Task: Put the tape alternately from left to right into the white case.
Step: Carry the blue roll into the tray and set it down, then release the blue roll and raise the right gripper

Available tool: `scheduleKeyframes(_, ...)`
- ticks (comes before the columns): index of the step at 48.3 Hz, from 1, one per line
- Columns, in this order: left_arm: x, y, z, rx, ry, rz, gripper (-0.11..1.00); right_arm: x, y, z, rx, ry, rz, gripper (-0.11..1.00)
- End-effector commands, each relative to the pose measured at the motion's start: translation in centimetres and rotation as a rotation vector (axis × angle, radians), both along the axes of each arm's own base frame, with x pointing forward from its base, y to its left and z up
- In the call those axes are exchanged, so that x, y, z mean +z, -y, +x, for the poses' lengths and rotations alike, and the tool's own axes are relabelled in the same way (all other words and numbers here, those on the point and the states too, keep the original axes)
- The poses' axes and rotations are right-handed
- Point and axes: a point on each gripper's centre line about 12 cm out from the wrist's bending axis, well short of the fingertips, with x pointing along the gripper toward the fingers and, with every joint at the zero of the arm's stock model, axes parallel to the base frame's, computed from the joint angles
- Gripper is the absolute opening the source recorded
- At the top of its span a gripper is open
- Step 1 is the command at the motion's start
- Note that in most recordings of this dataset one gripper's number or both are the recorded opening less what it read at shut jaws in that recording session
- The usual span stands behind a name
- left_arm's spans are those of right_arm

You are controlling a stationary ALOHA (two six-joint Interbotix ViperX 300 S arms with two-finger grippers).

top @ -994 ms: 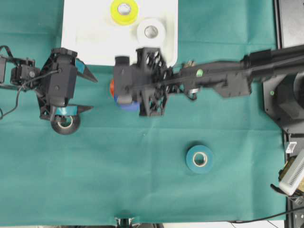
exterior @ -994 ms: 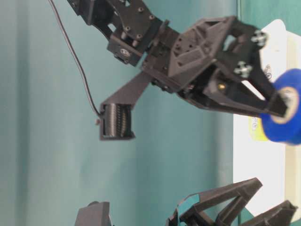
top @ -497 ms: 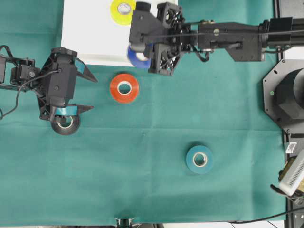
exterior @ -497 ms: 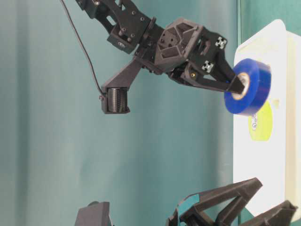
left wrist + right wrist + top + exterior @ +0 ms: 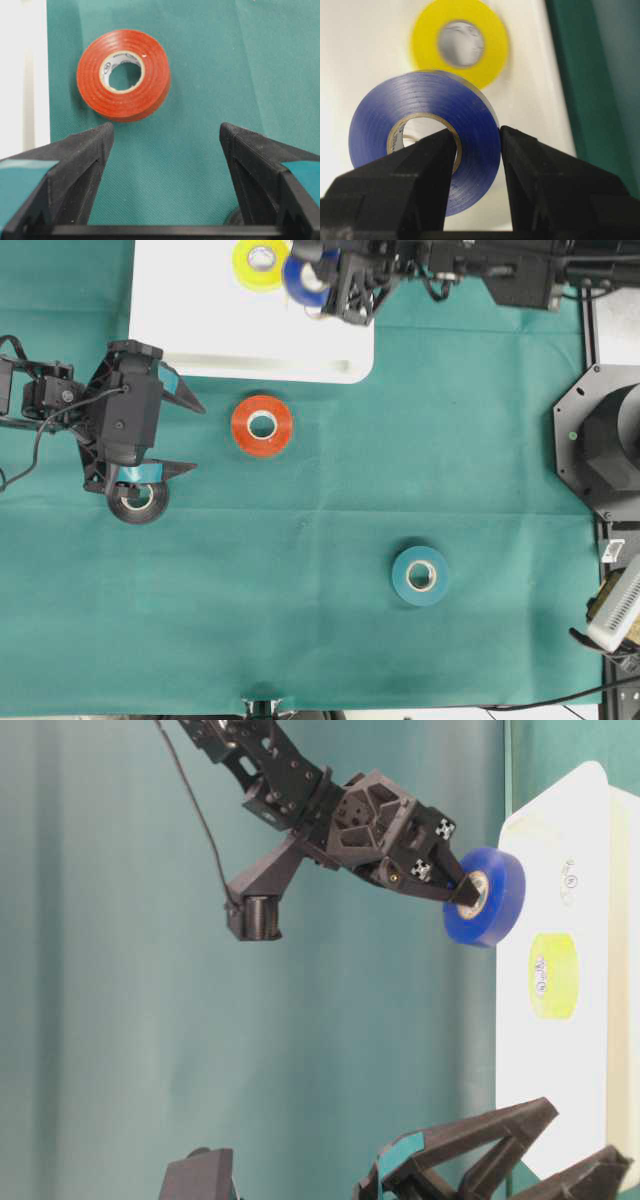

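Next, my right gripper puts the blue roll down in the white case [image 5: 320, 249] [image 5: 511, 122] between the yellow roll and the case's edge. The blue roll is now held above the case.
The white case [image 5: 190, 335] lies at the top of the overhead view with a yellow roll [image 5: 260, 262] in it. A white roll [image 5: 568, 876] shows only faintly in the table-level view. My right gripper [image 5: 477, 137] is shut on a blue roll [image 5: 420, 100], one finger through its core. It holds the roll [image 5: 303, 280] above the case beside the yellow roll [image 5: 492, 55]. My left gripper [image 5: 198, 438] stands open and empty over the cloth, just left of the red-orange roll [image 5: 262, 425]. A black roll [image 5: 138, 502] lies under its lower finger. The teal roll [image 5: 420, 575] lies at lower right.
Green cloth [image 5: 300, 620] covers the table. Black arm bases and other gear [image 5: 600, 440] stand along the right edge. In the left wrist view the red-orange roll [image 5: 152, 82] lies beyond the open fingertips [image 5: 102, 135], and the case's edge [image 5: 22, 75] runs down the left.
My right gripper has carried the blue roll from over the red-orange roll up over the case, next to the yellow roll. The left arm has not moved.
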Motion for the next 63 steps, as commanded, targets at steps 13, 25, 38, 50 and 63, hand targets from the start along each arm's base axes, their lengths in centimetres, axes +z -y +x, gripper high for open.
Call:
scheduleKeyframes(13,0.8,0.1,0.4,-0.001,0.029,-0.003,0.86,-0.1,3.3,-0.5,-0.052,0.063,-0.010,0.03)
scheduleKeyframes(25,0.9,0.1,0.4,-0.002,0.031,-0.002,0.86,-0.5,3.7,-0.6,-0.057,0.064,-0.009,0.03)
scheduleKeyframes(38,0.9,0.1,0.4,-0.001,0.031,-0.003,0.86,-0.6,3.7,-0.7,-0.062,0.056,-0.006,0.03)
scheduleKeyframes(50,0.9,0.1,0.4,-0.001,0.032,-0.003,0.86,-0.8,3.7,-1.0,-0.075,0.028,0.000,0.11)
scheduleKeyframes(63,1.0,0.1,0.4,-0.001,0.034,-0.004,0.86,-0.4,3.7,-1.2,-0.079,0.029,-0.003,0.77)
